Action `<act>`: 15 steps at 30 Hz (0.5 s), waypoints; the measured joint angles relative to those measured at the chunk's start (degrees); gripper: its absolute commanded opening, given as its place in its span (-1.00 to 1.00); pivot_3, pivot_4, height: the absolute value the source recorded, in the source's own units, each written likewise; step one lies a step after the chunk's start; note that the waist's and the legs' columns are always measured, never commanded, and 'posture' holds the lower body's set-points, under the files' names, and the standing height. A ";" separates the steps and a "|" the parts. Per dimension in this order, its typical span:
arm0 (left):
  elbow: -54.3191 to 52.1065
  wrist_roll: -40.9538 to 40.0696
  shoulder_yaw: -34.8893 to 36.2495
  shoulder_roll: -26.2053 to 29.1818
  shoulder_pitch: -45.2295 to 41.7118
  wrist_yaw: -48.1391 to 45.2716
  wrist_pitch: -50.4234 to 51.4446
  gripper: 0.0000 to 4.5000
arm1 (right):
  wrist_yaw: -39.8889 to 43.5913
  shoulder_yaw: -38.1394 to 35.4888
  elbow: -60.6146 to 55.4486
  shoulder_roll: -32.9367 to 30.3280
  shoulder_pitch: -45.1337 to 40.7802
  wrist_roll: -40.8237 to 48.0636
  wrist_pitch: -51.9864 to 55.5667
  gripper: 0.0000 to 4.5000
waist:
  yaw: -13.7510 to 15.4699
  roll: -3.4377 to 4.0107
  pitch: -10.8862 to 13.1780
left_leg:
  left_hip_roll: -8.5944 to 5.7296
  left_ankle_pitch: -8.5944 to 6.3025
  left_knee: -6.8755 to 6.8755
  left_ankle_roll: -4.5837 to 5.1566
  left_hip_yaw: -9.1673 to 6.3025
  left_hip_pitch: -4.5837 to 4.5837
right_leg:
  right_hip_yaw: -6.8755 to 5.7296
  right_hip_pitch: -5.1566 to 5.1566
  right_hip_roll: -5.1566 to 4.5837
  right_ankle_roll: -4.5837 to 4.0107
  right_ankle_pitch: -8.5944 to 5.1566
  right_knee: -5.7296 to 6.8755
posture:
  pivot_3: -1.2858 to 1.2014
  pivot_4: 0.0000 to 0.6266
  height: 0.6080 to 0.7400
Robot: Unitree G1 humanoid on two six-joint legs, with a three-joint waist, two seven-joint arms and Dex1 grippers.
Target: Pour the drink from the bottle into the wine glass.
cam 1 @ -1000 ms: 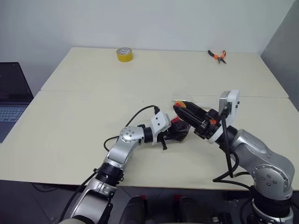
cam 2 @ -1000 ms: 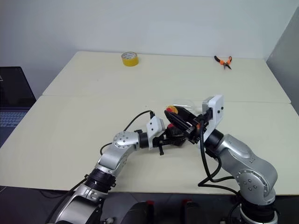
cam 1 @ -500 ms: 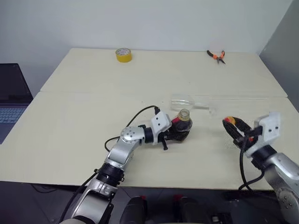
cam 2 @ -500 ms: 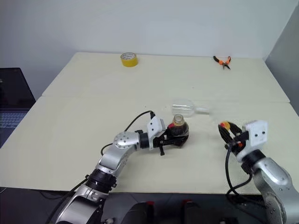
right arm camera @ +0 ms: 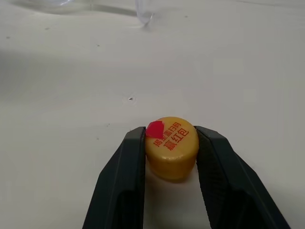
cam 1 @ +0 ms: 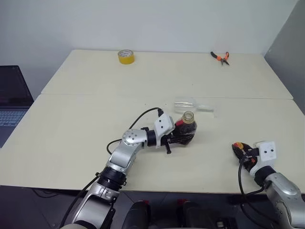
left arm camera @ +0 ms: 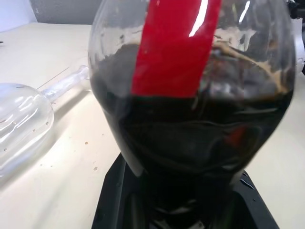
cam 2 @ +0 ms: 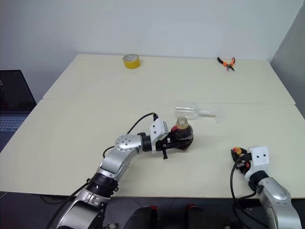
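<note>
Next, I let go of the bottle with my left gripper by the seam in front of the yellow tape roll (cam 1: 120,110).
A squat clear bottle (cam 1: 187,128) stands upright mid-table with its mouth uncapped, a red label on it and dark drink (left arm camera: 190,138) inside. My left gripper (cam 1: 178,137) is shut on its lower body from the left. Just behind the bottle, the clear wine glass (cam 1: 187,103) lies on its side, stem pointing right. Low over the table's front right, my right gripper (cam 1: 239,149) is shut on the bottle's yellow cap (right arm camera: 171,147), a black finger pressed against each side of it.
At the far edge of the table sit a yellow tape roll (cam 1: 126,56) and orange-handled pliers (cam 1: 221,57). A laptop (cam 1: 9,102) stands off the table's left side. A grey wall (cam 1: 288,43) rises on the right.
My right gripper carried the yellow cap off the bottle's mouth, swinging right and down to the front right of the table. The left gripper and bottle stayed put.
</note>
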 measured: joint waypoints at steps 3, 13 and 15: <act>-0.05 0.00 0.00 0.04 0.22 0.01 0.04 -0.62 | 1.05 -0.15 0.50 0.32 -0.27 0.53 0.55 0.45 | 0.00 0.00 -0.01 | 0.01 0.00 0.01 0.00 0.00 0.02 | -0.01 0.02 0.00 0.00 0.00 0.00 | 0.03 -0.52 1.00; -0.05 0.00 0.02 0.13 0.31 0.21 0.04 -0.62 | 1.98 -0.26 -0.64 0.28 1.01 -0.42 0.31 1.00 | 0.09 0.01 -0.01 | -0.01 0.00 0.03 0.00 -0.02 0.05 | -0.02 0.08 -0.02 0.00 0.00 0.00 | 0.03 -0.52 1.00; -0.04 0.00 0.34 0.28 0.31 0.88 0.04 -0.62 | 1.21 -0.78 -1.03 -0.07 2.03 -2.56 -2.04 1.00 | 0.09 0.02 -0.01 | -0.03 0.00 0.03 0.00 -0.01 0.05 | 0.00 0.07 -0.04 0.00 0.00 0.00 | 0.03 -0.52 1.00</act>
